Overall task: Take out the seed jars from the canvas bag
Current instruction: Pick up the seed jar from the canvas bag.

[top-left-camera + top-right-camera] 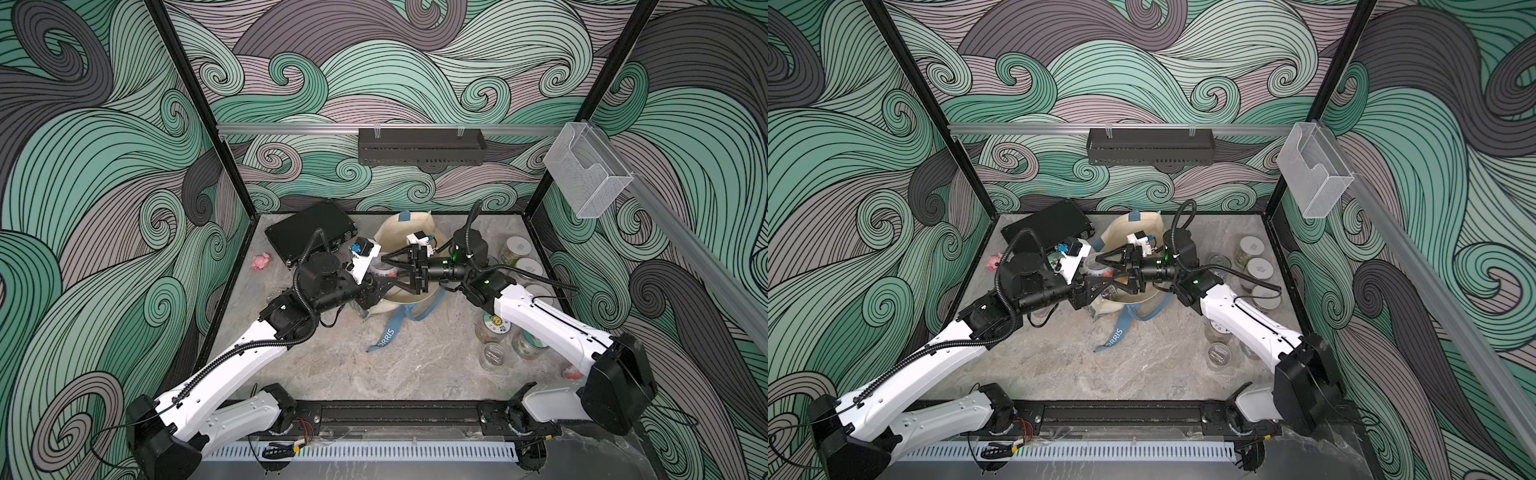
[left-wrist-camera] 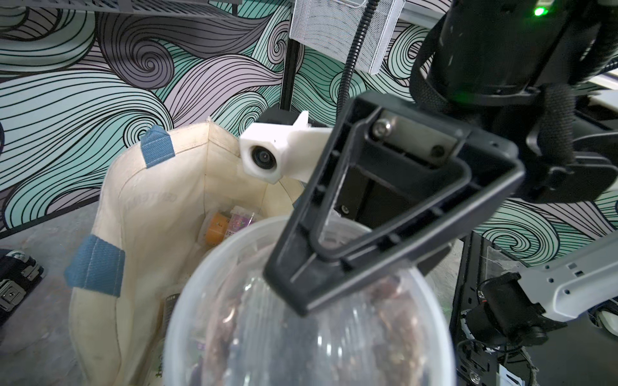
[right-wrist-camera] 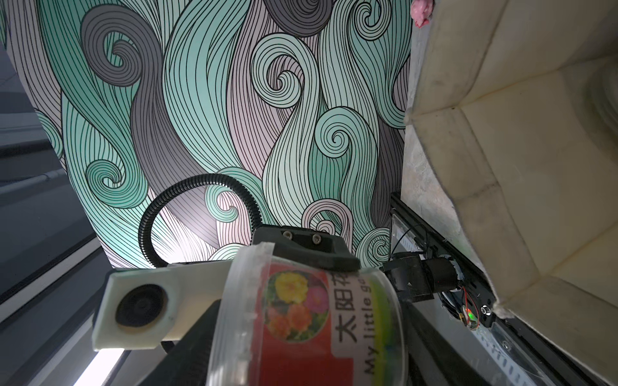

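Note:
My left gripper is holding the jar with its clear end sticking far out, so it should regrip nearer that end (image 2: 179,331) while my right gripper holds the jar.
A clear seed jar (image 1: 379,272) (image 1: 1098,270) with a red flower label (image 3: 301,317) hangs in the air over the mouth of the canvas bag (image 1: 415,226) (image 1: 1133,226), between both grippers. My left gripper (image 1: 375,283) grips it from the left; its jaws are hidden behind the jar's clear base (image 2: 301,334). My right gripper (image 1: 388,272) comes in from the right with its fingers (image 3: 187,341) over the jar's two ends. More jars (image 2: 217,229) lie deep in the bag. Several jars (image 1: 517,247) (image 1: 494,326) stand on the table at right.
A flat black case (image 1: 311,232) lies at the back left with a pink lump (image 1: 261,262) beside it. Another pink lump (image 1: 575,372) sits under the right arm. The bag's blue strap (image 1: 386,332) trails forward over the table. A black shelf (image 1: 419,147) hangs on the back wall.

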Available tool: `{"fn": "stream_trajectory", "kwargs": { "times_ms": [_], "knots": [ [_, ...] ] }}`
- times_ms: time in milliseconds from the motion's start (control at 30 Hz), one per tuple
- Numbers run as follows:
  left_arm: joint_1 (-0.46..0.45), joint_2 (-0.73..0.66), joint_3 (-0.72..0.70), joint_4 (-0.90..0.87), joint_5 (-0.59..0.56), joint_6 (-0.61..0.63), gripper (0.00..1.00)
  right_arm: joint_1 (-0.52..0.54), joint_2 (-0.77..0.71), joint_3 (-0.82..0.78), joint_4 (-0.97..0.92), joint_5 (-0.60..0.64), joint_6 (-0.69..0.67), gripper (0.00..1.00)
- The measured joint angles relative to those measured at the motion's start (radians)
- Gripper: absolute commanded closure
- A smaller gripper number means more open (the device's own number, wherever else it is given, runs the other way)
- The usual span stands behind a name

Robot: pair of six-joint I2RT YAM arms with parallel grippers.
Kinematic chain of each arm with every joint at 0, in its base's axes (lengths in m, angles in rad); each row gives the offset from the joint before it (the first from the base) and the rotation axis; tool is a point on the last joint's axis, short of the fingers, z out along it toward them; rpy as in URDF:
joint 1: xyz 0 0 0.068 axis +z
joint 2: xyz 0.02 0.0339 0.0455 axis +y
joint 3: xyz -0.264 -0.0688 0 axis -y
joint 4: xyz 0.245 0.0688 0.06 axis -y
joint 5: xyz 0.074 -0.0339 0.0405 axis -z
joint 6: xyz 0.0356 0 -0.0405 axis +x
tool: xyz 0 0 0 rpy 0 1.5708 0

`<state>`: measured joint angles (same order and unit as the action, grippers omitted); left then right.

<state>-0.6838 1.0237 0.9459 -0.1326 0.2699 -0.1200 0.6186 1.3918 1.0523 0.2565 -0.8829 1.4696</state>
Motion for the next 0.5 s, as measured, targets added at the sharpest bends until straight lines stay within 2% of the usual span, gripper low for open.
{"fn": "stream_trajectory", "kwargs": {
  "times_ms": [67, 133, 200, 333, 500],
  "knots": [
    [0.000, 0.000, 0.000, 0.002, -0.001, 0.001, 0.43, -0.001, 0.000, 0.000, 0.001, 0.002, 0.013, 0.38],
    [0.000, 0.000, 0.000, 0.003, -0.001, -0.003, 0.34, -0.001, 0.000, 0.000, 0.003, 0.003, 0.016, 0.38],
    [0.000, 0.000, 0.000, 0.005, 0.004, -0.015, 0.20, -0.001, 0.000, 0.000, 0.016, 0.006, 0.013, 0.38],
    [0.000, 0.002, 0.000, 0.005, 0.008, -0.032, 0.02, -0.001, 0.000, 0.000, 0.034, 0.007, 0.007, 0.38],
    [0.000, 0.009, 0.019, -0.050, 0.003, -0.038, 0.01, -0.007, 0.000, -0.001, 0.018, 0.007, -0.023, 0.38]
  ]
}}
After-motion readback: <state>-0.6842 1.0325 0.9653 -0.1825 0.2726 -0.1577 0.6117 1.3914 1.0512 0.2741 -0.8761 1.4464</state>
